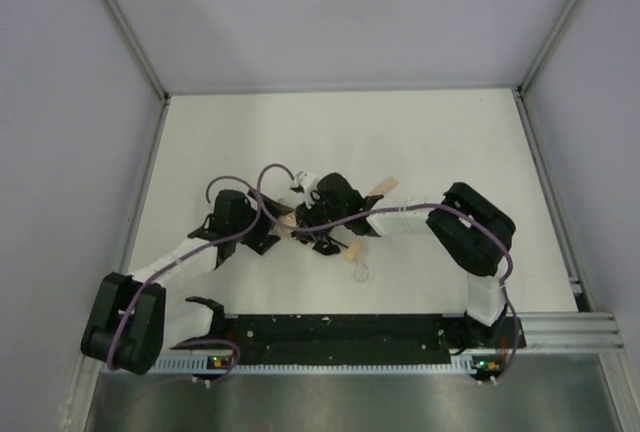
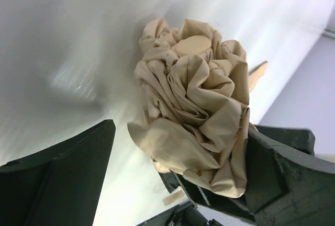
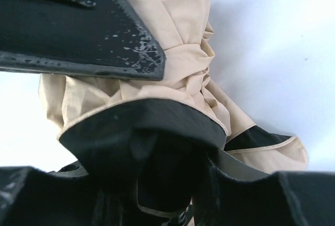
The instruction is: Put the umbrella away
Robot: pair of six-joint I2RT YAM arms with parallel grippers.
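Note:
The robot's right gripper is busy on the folded fabric, so the left gripper will close on the bunched canopy (image 2: pixel 194 103) before the right gripper takes the loose tan piece of fabric.
The umbrella (image 1: pixel 286 222) lies at the middle of the table, mostly hidden under both grippers. Its small handle with loop strap (image 1: pixel 359 272) pokes out toward the near side, and a tan strip (image 1: pixel 385 186) sticks out behind. In the left wrist view the bunched beige canopy (image 2: pixel 193 105) sits between my left gripper's (image 2: pixel 180 132) fingers, resting against the right finger (image 2: pixel 277 168); the left finger (image 2: pixel 63 173) stands well apart. My right gripper (image 3: pixel 188 111) is shut on the umbrella's folded fabric (image 3: pixel 172 32), with the black lining (image 3: pixel 141 126) between its fingers.
White table top (image 1: pixel 400 132) inside grey walls with metal corner posts. A black rail (image 1: pixel 340 332) with the arm bases runs along the near edge. Purple cables (image 1: pixel 240 187) loop over both wrists.

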